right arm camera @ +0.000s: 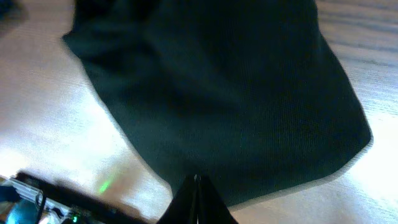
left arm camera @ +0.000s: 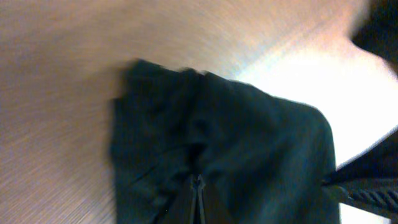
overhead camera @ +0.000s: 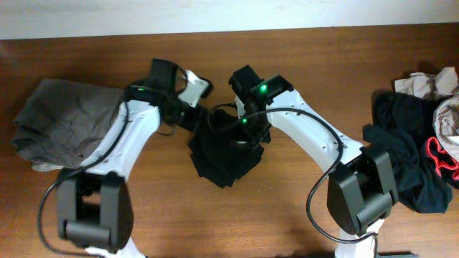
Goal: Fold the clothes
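The black garment is bunched at its upper edge, so the robot's left gripper will back off and take the layered side edge [overhead camera: 196,150] from low down before folding.
A black garment [overhead camera: 224,156], one of the clothes, lies bunched in a heap at the middle of the table. My left gripper [overhead camera: 206,122] comes in from the left at the heap's upper edge. In the left wrist view the black garment [left arm camera: 249,143] has creases running to the tips of the left gripper [left arm camera: 198,180], which is shut on a fold. My right gripper [overhead camera: 241,135] reaches over the heap's upper right. In the right wrist view the right gripper [right arm camera: 197,180] is shut at the near hem of the black garment [right arm camera: 230,93]. How much cloth sits between its fingers is hidden.
A grey garment [overhead camera: 64,122] lies folded at the left of the table. At the right edge is a pile with another black garment [overhead camera: 401,161], a crumpled beige piece [overhead camera: 429,82] and a red-trimmed piece [overhead camera: 439,158]. Bare wood [overhead camera: 287,222] shows in front of the heap.
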Action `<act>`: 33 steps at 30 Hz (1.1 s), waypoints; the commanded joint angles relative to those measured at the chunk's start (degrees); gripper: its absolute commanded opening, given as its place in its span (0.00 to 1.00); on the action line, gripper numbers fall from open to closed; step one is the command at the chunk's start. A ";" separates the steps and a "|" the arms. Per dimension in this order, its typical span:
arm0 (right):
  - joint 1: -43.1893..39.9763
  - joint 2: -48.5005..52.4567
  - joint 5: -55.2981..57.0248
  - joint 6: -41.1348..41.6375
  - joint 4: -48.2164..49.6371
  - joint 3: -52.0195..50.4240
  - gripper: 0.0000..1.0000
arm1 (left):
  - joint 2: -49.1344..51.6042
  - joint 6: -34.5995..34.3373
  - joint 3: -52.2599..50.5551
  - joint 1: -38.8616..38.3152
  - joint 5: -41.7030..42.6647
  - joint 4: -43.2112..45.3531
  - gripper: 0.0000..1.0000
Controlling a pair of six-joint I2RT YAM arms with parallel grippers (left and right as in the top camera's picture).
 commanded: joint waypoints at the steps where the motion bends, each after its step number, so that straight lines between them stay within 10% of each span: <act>1: -0.76 0.76 -2.80 4.11 4.26 -5.05 0.04 | 4.76 9.11 0.17 -1.66 4.90 1.01 0.02; 11: -0.87 0.76 -4.24 17.29 21.97 -23.69 0.04 | 12.79 6.05 0.17 -1.73 -6.45 1.20 0.01; 33: -0.85 -14.23 0.02 -5.49 17.79 -22.51 0.06 | 8.31 -8.85 22.58 3.17 -15.28 -20.15 0.10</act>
